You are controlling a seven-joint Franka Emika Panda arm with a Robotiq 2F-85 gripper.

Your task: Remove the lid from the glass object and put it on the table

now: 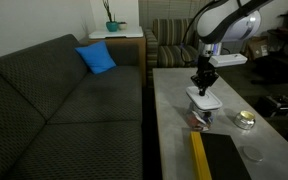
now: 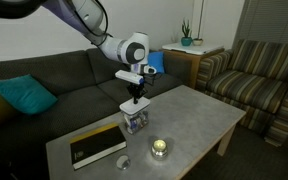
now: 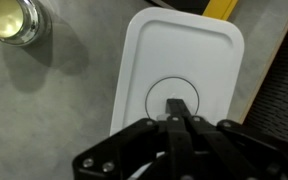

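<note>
The lid's middle circle lies flush under my closed fingers, so my gripper should press it to pop it up, then open and grip its raised sides (image 3: pixel 148 102).
The flat white lid (image 3: pixel 179 55) fills the wrist view and has a thin circle marked at its middle. In both exterior views the lid (image 1: pixel 203 100) (image 2: pixel 135 105) lies on top of the clear glass container (image 1: pixel 200 118) (image 2: pixel 135 121), which stands on the light-grey table (image 1: pixel 174 110) (image 2: pixel 199 115). My gripper (image 3: pixel 179 105) (image 1: pixel 204 86) (image 2: pixel 136 95) points straight down at the lid's middle. Its fingertips are pressed together inside the circle, at the lid's surface. Nothing shows between the fingers.
A small round yellowish-topped item (image 1: pixel 245 120) (image 2: pixel 160 148) (image 3: pixel 12 20) sits beside the container. A faint clear disc (image 1: pixel 252 153) and a black and yellow panel (image 1: pixel 219 160) (image 2: pixel 96 145) lie nearby. A dark sofa (image 1: pixel 64 100) runs along one table edge.
</note>
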